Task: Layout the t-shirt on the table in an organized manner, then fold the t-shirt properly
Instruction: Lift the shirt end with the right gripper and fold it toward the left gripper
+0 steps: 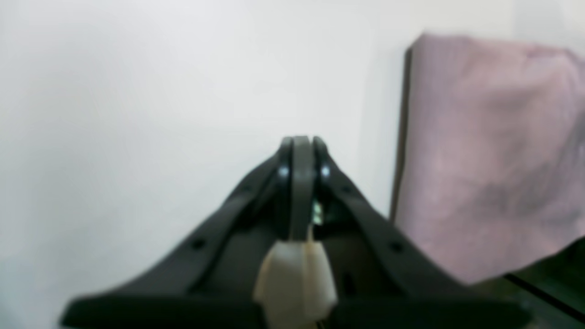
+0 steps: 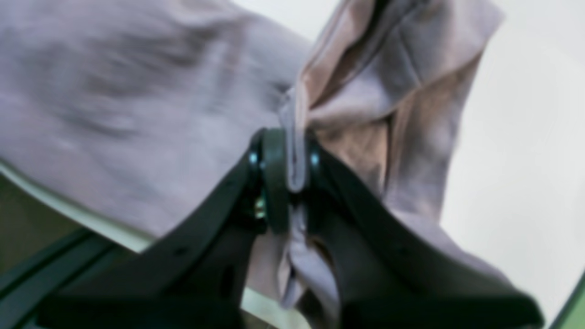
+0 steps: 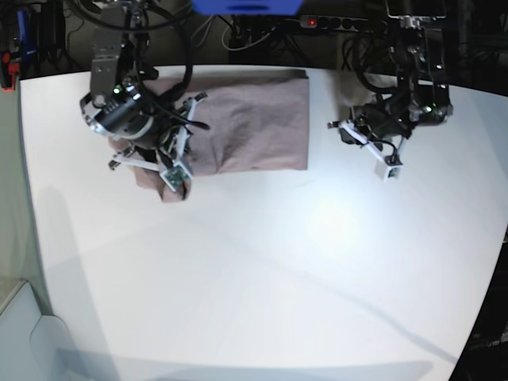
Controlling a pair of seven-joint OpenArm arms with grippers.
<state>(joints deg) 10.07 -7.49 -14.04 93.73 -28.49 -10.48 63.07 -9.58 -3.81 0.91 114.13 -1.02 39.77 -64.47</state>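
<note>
I need to release the bunched fold, which now hangs lifted from the fingers, on the t-shirt's far corner [image 3: 304, 148] closest to my left gripper with my right gripper.
The mauve-pink t-shirt [image 3: 254, 119] lies as a flat rectangle at the near side of the white table [image 3: 278, 278], its back edge close to the table's near edge. My right gripper [image 3: 176, 184] is at the shirt's far-right corner and shut on a bunched fold of the cloth [image 2: 295, 151], which hangs lifted from the jaws. The rest of the shirt [image 2: 114, 100] spreads to its left. My left gripper [image 3: 390, 169] hovers to the left of the shirt, apart from it. It is shut [image 1: 301, 142] with nothing between the fingers. The shirt's edge [image 1: 484, 151] shows at the right of the left wrist view.
Cables and a power strip [image 3: 333, 22] run behind the table's near edge. A blue object [image 3: 246, 6] sits at the top. The table's edge and dark frame [image 2: 55, 256] show under the right wrist.
</note>
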